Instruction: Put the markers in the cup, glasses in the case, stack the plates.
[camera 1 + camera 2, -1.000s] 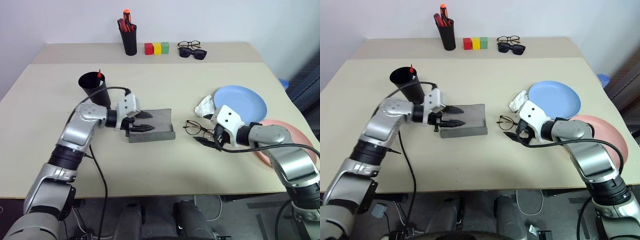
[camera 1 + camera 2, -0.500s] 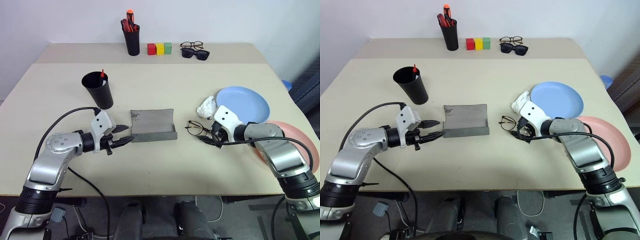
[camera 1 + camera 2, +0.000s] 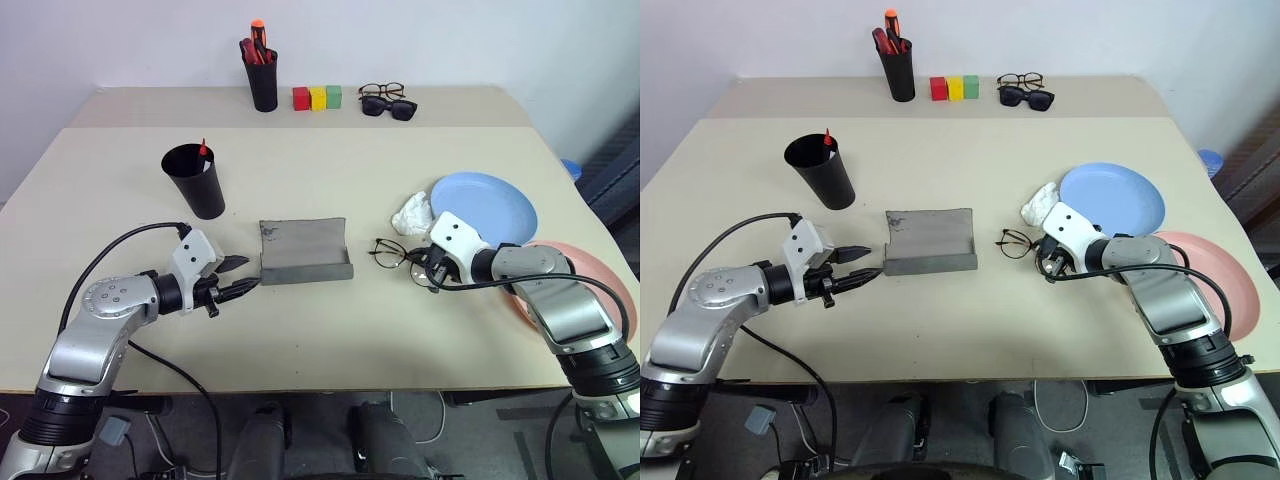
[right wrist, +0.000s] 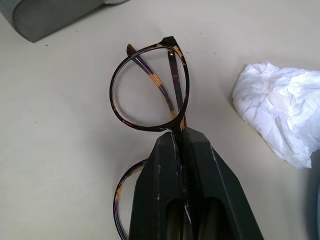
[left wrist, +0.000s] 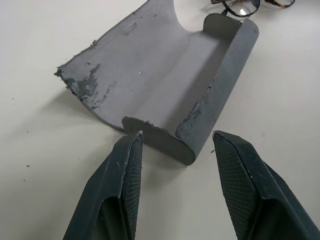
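Next, I set the glasses in the grey case [image 3: 308,260] with my right gripper, just behind its raised near edge. The glasses still lie on the table beside the tissue.
The tortoiseshell glasses [image 4: 150,95] lie on the table right of the case, beside the tissue. My right gripper [image 4: 179,135] is shut on their bridge, also seen from the head [image 3: 428,268]. The grey case [image 3: 305,250] lies open mid-table with its flap spread flat. My left gripper [image 3: 245,274] is open at the case's left end, its fingertips [image 5: 131,150] on either side of the near corner without touching. The black cup [image 3: 195,180] stands behind it with a red marker tip [image 3: 203,148] poking out. The blue plate [image 3: 483,207] and pink plate [image 3: 590,285] sit side by side at the right.
A crumpled white tissue [image 3: 411,213] lies between the glasses and the blue plate. At the back stand a black holder of red-orange pens [image 3: 262,75], coloured blocks [image 3: 317,97] and two dark pairs of glasses [image 3: 385,100].
My left gripper pulled back out of the case toward the near left, leaving the flap open. My right gripper closed on the glasses' bridge.
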